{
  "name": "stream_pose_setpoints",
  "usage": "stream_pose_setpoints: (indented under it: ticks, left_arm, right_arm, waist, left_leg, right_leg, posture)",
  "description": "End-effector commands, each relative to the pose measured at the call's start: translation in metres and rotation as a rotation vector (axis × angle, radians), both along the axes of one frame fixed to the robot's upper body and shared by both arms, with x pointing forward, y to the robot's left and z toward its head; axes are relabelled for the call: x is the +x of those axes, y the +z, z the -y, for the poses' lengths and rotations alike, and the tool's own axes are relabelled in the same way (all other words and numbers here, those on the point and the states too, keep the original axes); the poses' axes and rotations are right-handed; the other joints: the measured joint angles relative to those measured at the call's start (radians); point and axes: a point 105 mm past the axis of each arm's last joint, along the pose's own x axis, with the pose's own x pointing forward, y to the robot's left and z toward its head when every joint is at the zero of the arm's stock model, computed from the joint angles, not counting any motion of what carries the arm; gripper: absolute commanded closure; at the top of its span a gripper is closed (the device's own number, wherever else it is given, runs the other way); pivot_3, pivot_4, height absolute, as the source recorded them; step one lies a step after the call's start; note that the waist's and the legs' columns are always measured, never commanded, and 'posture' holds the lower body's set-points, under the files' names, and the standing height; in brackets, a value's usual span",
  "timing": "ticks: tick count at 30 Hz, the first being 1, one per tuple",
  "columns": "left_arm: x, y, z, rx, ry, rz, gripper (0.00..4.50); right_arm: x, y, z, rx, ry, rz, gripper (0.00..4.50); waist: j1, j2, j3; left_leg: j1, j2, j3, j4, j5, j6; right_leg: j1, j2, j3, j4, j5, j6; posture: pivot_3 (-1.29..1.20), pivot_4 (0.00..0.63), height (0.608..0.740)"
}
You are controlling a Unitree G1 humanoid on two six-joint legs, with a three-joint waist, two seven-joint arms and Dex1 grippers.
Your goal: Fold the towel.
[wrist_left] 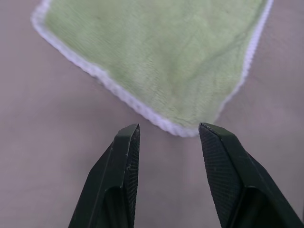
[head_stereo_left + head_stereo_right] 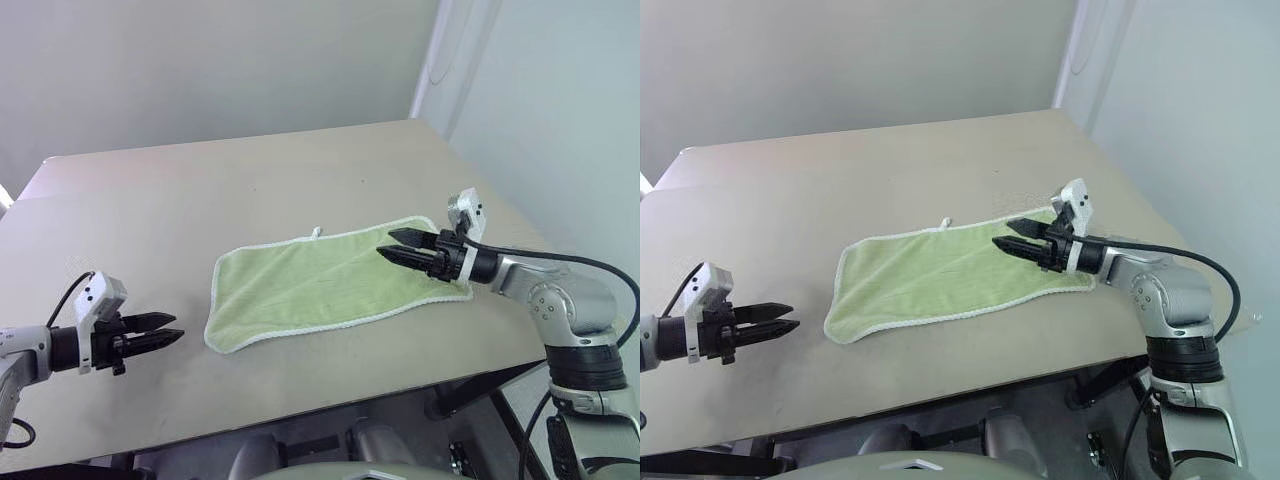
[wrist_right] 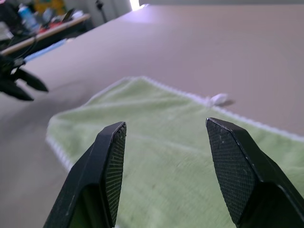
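Note:
The robot's left gripper needs to next move to the near corner of the towel (image 2: 230, 347) (image 1: 195, 124), at the end of the towel away from the right gripper, and close there.
The towel (image 2: 320, 285), light yellow-green terry with white stitched edging, lies spread flat on the beige table (image 2: 250, 190). A small white loop (image 2: 316, 233) sticks out from its far edge. My right gripper (image 2: 392, 246) hovers open over the towel's right end, pointing left, with nothing between its fingers; the right wrist view shows the towel (image 3: 180, 161) spread beneath them. My left gripper (image 2: 172, 332) is open just left of the towel's near-left corner (image 1: 183, 130), a short gap away from it, holding nothing.
The table's front edge (image 2: 300, 400) runs close below the towel. Its right edge (image 2: 500, 200) lies just past my right arm. Bare tabletop stretches behind and left of the towel. A cluttered bench (image 3: 42, 28) stands far off in the room.

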Motion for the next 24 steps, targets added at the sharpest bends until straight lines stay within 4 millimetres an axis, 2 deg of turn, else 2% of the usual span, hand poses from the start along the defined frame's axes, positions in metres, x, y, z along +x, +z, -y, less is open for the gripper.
stream_pose_setpoints:
  ticks: [1,6,10,16,24]
  left_arm:
    - [0.0,0.008,0.003,0.026,-0.03,0.05,2.41]
    - [0.007,0.009,0.01,0.006,-0.019,0.092,2.41]
    - [0.009,0.009,0.018,-0.005,-0.052,0.091,2.41]
    - [0.01,-0.006,0.035,0.081,-0.193,0.1,2.41]
    - [0.018,-0.007,0.054,0.084,-0.287,0.175,2.41]
  right_arm:
    - [-0.001,0.009,-0.001,-0.022,0.031,0.052,1.72]
    - [0.009,0.009,0.001,-0.023,-0.001,0.062,1.72]
    - [0.007,0.008,0.003,-0.038,0.007,0.061,1.72]
    - [0.006,0.003,0.014,-0.057,-0.042,0.058,1.72]
    - [0.008,0.001,0.01,-0.069,-0.078,0.067,1.72]
  waist:
    - [-0.001,0.0,0.0]
    - [-0.001,0.0,0.0]
    - [0.0,0.0,0.0]
    - [0.001,0.0,0.0]
    - [0.0,0.0,0.0]
  left_leg:
    - [0.0,0.0,0.0,0.0,0.0,0.0]
    - [0.001,0.0,0.0,0.002,0.0,0.0]
    - [0.0,0.0,0.0,0.001,0.0,0.0]
    - [0.0,0.0,0.0,0.001,0.0,0.0]
    - [0.0,0.0,0.0,0.001,0.0,0.0]
  right_leg:
    - [0.0,0.0,0.0,0.0,0.0,0.0]
    - [0.001,0.0,0.0,0.001,0.0,-0.001]
    - [0.0,0.0,0.0,0.001,0.0,-0.001]
    - [0.0,0.0,0.0,0.0,0.0,-0.001]
    - [0.0,0.001,0.0,0.001,0.0,-0.001]
  posture:
    - [0.0,0.0,0.74]
    - [0.0,0.0,0.74]
    - [0.0,0.0,0.74]
    - [0.0,0.0,0.74]
    - [0.0,0.0,0.74]
